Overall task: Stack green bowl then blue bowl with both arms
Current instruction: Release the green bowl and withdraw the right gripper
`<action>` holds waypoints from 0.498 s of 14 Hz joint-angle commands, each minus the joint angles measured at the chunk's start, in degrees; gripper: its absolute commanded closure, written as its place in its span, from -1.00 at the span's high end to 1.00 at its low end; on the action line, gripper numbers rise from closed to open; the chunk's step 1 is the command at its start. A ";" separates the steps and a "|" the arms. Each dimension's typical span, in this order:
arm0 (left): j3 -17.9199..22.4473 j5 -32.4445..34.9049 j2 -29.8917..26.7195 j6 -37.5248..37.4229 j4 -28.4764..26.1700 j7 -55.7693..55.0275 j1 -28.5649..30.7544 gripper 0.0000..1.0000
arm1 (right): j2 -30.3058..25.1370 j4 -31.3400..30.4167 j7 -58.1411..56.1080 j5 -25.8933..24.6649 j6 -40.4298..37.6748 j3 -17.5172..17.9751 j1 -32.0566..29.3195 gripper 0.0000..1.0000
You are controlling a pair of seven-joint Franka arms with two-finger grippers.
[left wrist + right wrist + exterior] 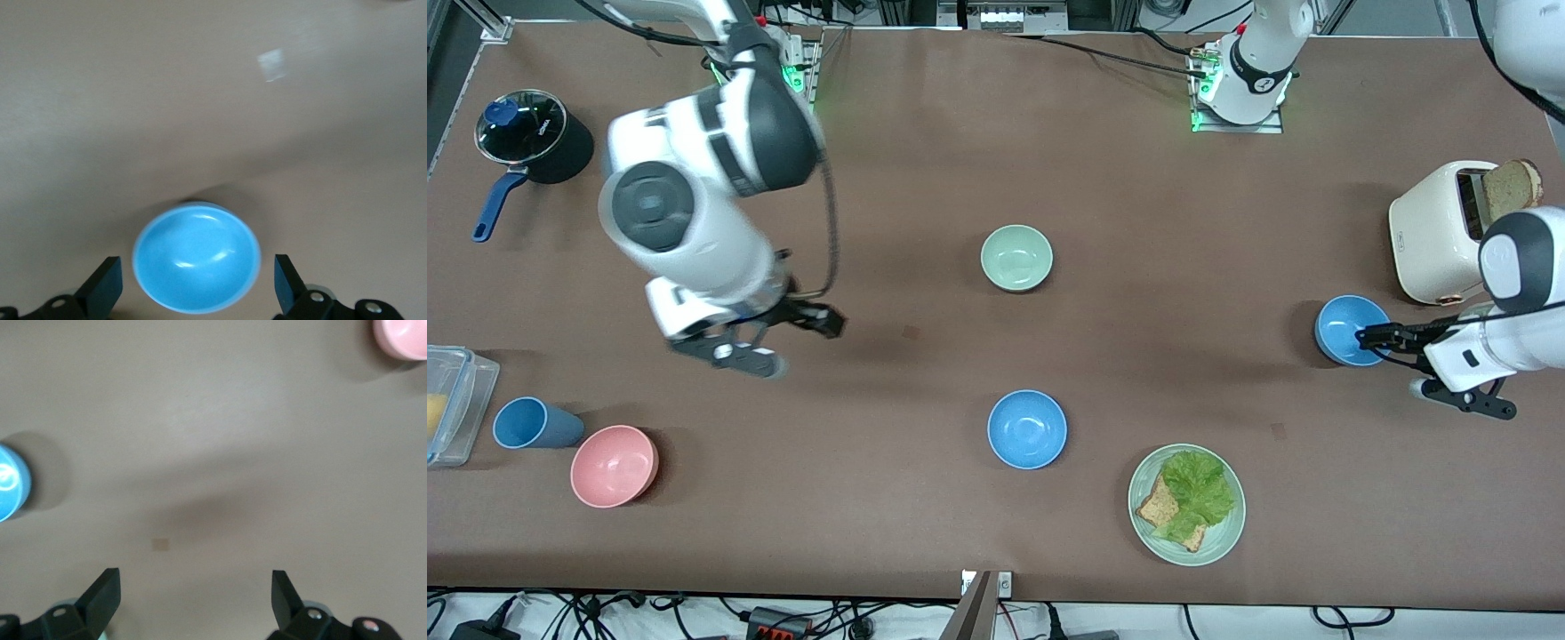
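Next, I close my left gripper on the blue bowl's rim (1387,326) (134,265) next to the toaster, on the side of the bowl that faces the left arm.
The pale green bowl (1016,258) sits mid-table. One blue bowl (1027,428) sits nearer the front camera than it. A second blue bowl (1347,329) sits at the left arm's end, beside the toaster. My left gripper (1371,339) is open above this bowl. In the left wrist view the bowl (197,259) lies between the spread fingers (107,287) of the gripper (197,288), untouched. My right gripper (796,342) is open and empty over bare table toward the right arm's end. The right wrist view shows it (193,597) open over bare table, with a blue bowl (10,483) at the edge.
A white toaster (1440,231) with bread stands close to the left arm. A green plate (1185,504) with lettuce and toast lies near the front edge. A pink bowl (614,465), blue cup (529,423), clear container (449,404) and black pot (534,133) stand at the right arm's end.
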 commanded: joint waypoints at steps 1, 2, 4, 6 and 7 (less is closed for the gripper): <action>-0.60 1.48 0.60 3.82 -1.96 4.95 2.54 1.00 | -1.56 0.22 -7.21 -0.47 -1.51 0.78 -5.55 1.00; -0.60 1.48 0.17 5.93 -3.97 6.36 3.24 1.00 | -2.18 0.22 -11.50 -0.56 -1.60 0.78 -8.01 1.00; -0.60 1.48 -1.68 9.01 -8.46 6.54 3.42 1.00 | -2.97 0.22 -19.33 -0.82 -1.51 0.78 -12.06 1.00; -0.60 1.48 -3.78 9.99 -12.24 6.63 4.65 1.00 | -5.34 -0.83 -24.09 -0.38 -1.60 1.04 -16.37 1.00; -0.60 1.57 -5.36 11.21 -15.21 6.81 5.09 1.00 | -7.44 -2.23 -25.07 -0.38 -1.69 1.57 -18.21 1.00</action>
